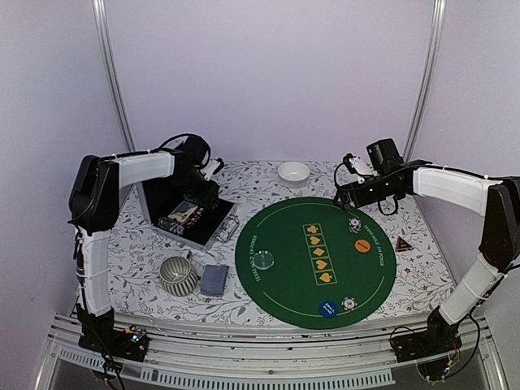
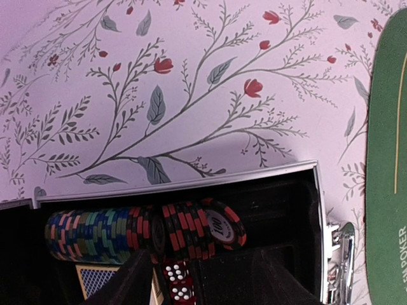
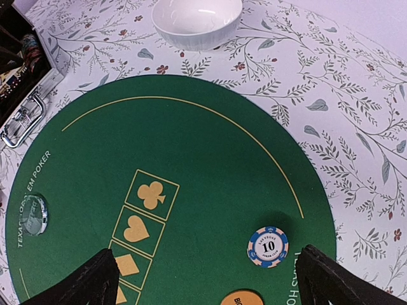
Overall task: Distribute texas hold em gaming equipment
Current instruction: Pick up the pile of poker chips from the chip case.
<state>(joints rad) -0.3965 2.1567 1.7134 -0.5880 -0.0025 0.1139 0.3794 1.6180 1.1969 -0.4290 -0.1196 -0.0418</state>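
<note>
Next, I close my left gripper around the whole stack (image 2: 189, 230) and pass it to my right gripper, as the end red chip leans away from its stack in the case.
A round green poker mat (image 1: 284, 244) carries a blue-and-white "10" chip (image 1: 355, 225), an orange button (image 1: 361, 244), a pale clear button (image 1: 264, 260), a blue button (image 1: 328, 309) and a white chip (image 1: 349, 304). A red triangular marker (image 1: 404, 244) lies right of the mat. A grey-blue card deck (image 1: 214, 280) lies left of it. My left gripper (image 1: 203, 195) hangs open inside the case, just above a row of chips (image 2: 146, 232) and red dice (image 2: 178, 283). My right gripper (image 1: 351, 199) is wide open and empty above the "10" chip (image 3: 268, 247).
The open black case (image 1: 191, 215) with a metal rim (image 2: 191, 181) and handle stands at back left. A ribbed grey mug (image 1: 179, 275) sits beside the deck. A white bowl (image 1: 293, 172) stands behind the mat, also in the right wrist view (image 3: 197, 19).
</note>
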